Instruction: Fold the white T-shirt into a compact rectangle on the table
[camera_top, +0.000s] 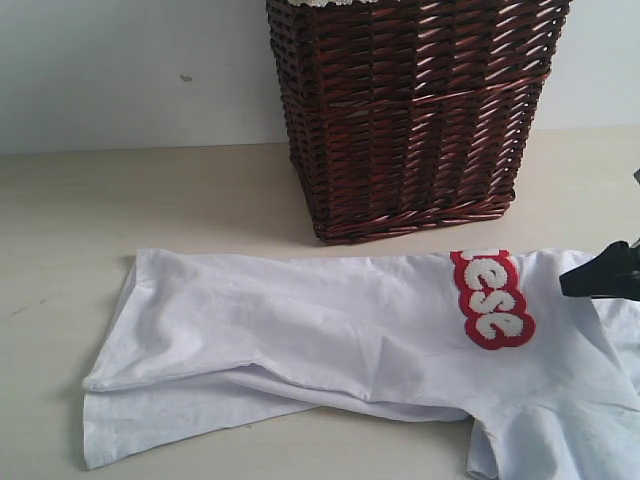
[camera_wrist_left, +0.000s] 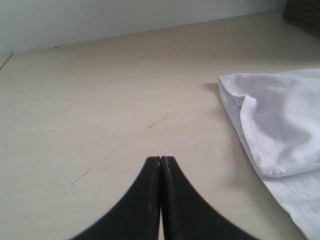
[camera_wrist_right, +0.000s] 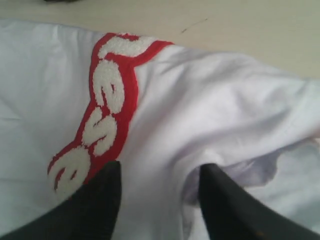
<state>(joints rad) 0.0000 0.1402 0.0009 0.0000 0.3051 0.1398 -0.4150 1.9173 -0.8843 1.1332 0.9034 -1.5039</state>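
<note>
Next, I take the upper layer's edge (camera_wrist_right: 260, 152) with my right gripper and pull it out before folding further, because the upper layer bunches up short of the lower layer's end.
The white T-shirt (camera_top: 330, 340) lies flat on the table (camera_top: 120, 200), folded over lengthwise, with its red-outlined lettering (camera_top: 492, 298) facing up at the right. My right gripper (camera_wrist_right: 160, 172) hovers low over the shirt beside the lettering (camera_wrist_right: 107, 100). It is open, its fingers (camera_wrist_right: 107, 187) standing either side of a raised fold of cloth, and it shows as a black shape (camera_top: 575, 282) at the right edge of the exterior view. My left gripper (camera_wrist_left: 160, 159) is shut and empty above bare table (camera_wrist_left: 100, 100), to the side of the shirt's end (camera_wrist_left: 280, 125).
A tall dark brown wicker basket (camera_top: 410, 110) stands on the table just behind the shirt, against a pale wall (camera_top: 130, 60). Faint dark scuffs mark the table (camera_wrist_left: 80, 176) near my left gripper.
</note>
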